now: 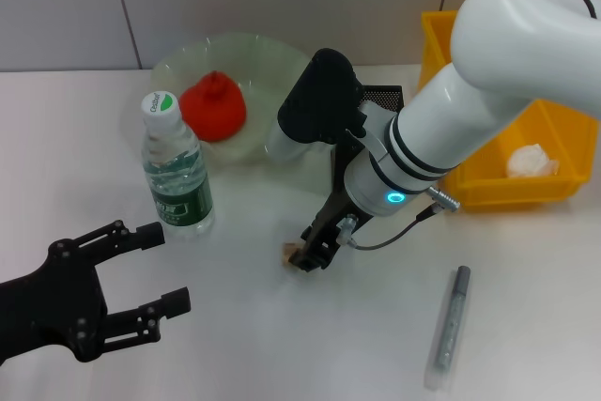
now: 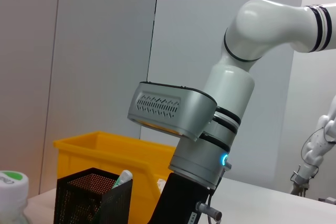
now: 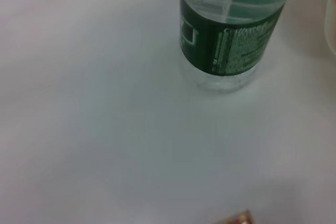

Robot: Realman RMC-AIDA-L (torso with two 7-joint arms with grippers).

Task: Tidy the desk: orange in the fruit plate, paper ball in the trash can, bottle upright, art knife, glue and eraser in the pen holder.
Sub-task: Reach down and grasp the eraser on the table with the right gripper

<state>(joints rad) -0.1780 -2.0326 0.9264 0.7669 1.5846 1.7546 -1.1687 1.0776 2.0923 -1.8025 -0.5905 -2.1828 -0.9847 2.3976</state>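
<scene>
The eraser sits crooked at my right gripper's fingers; next I open them around it and grip its sides point(image 1: 288, 264) before lifting it to the pen holder.
My right gripper point(image 1: 312, 253) is down at the table's middle, its tip against a small tan eraser point(image 1: 290, 253), whose edge also shows in the right wrist view point(image 3: 237, 217). The orange point(image 1: 214, 105) lies in the green fruit plate point(image 1: 254, 52). A water bottle point(image 1: 176, 168) point(image 3: 231, 30) stands upright left of the plate. The white paper ball point(image 1: 531, 161) is in the yellow trash can point(image 1: 507, 190). A grey art knife point(image 1: 450, 326) lies on the table at the front right. The black mesh pen holder point(image 1: 383, 98) point(image 2: 94, 198) holds a white, green-tipped stick point(image 2: 122, 178). My left gripper point(image 1: 161, 268) hovers open at the front left.
My right arm's white forearm point(image 1: 470, 91) reaches over the table and hides part of the pen holder and trash can. The white table point(image 1: 282, 345) runs from the bottle to the art knife. A grey panelled wall stands behind.
</scene>
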